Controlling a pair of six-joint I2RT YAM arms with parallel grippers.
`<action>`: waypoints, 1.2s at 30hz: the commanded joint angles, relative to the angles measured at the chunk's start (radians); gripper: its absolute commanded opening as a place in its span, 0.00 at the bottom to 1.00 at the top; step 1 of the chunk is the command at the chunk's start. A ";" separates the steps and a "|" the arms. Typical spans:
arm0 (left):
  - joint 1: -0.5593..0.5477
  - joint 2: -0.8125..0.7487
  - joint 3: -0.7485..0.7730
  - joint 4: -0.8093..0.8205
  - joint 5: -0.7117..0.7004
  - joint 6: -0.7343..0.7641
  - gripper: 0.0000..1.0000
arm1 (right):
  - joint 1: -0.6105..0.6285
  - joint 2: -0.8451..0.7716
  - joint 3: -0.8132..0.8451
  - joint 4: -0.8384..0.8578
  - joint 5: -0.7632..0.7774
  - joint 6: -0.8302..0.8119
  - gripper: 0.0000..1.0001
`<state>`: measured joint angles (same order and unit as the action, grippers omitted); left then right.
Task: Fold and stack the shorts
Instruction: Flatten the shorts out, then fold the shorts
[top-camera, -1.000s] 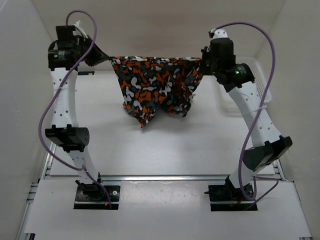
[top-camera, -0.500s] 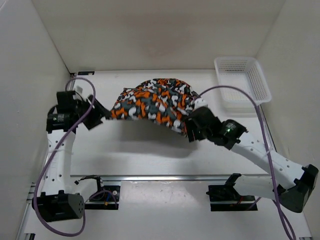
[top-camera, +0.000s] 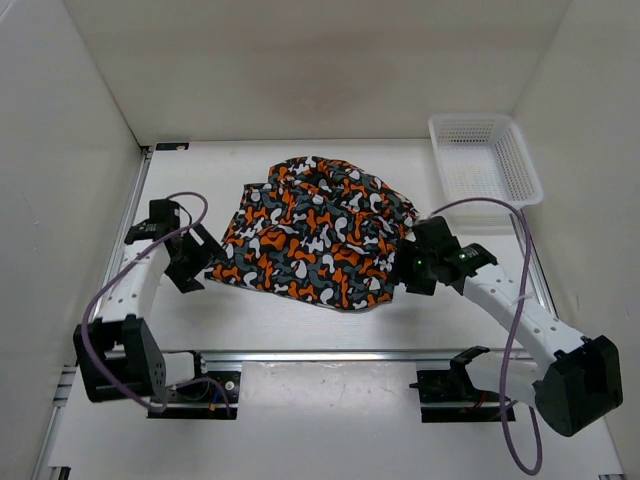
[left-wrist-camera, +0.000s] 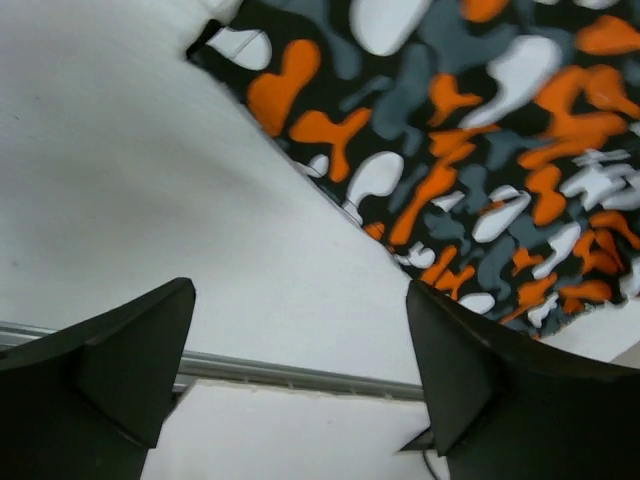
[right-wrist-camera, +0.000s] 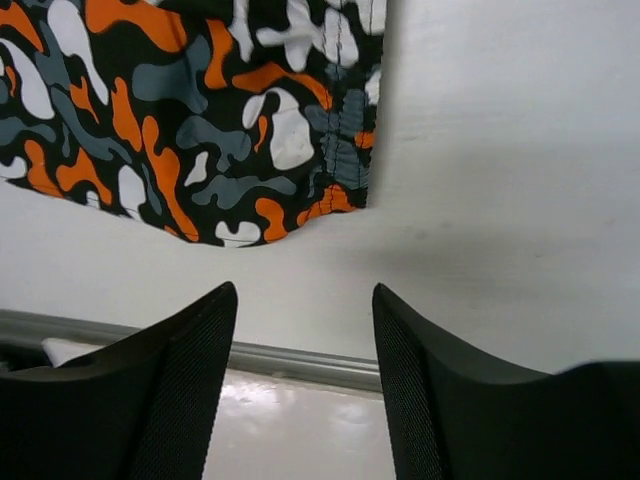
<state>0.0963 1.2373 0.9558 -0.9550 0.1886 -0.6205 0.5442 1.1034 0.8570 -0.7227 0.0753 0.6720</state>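
Observation:
The robot's right gripper needs to next move to the near end of the shorts' waistband (top-camera: 388, 297) (right-wrist-camera: 346, 194) and close on that corner.
The shorts (top-camera: 315, 240), in orange, white, grey and black camouflage blotches, lie spread and slightly rumpled on the white table (top-camera: 300, 325). My left gripper (top-camera: 198, 268) hangs just off their left edge. It stands open in the left wrist view (left-wrist-camera: 300, 295), with only bare table between the fingers and the shorts (left-wrist-camera: 480, 130) ahead to the right. My right gripper (top-camera: 410, 268) is at their right edge. It is open too (right-wrist-camera: 304, 292), holding nothing, and the shorts' corner (right-wrist-camera: 200, 120) lies just beyond its tips.
A white mesh basket (top-camera: 485, 160) stands at the back right of the table. An aluminium rail (top-camera: 330, 354) runs along the near edge in front of the arm bases. White walls close in the left, back and right sides.
Both grippers held the shorts up high a second ago. They came down and toward the near edge, then opened. The shorts now lie on the table, released.

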 joint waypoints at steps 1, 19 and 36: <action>0.038 0.095 -0.063 0.057 -0.020 -0.044 1.00 | -0.096 0.003 -0.090 0.191 -0.349 0.124 0.63; 0.074 0.518 0.052 0.232 0.041 -0.053 0.86 | -0.282 0.159 -0.394 0.552 -0.579 0.391 0.67; 0.074 0.512 0.070 0.233 0.060 -0.044 0.10 | -0.254 0.278 -0.415 0.726 -0.356 0.538 0.52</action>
<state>0.1692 1.7775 1.0248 -0.7734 0.2733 -0.6739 0.2783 1.3426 0.4274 -0.0238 -0.3904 1.1847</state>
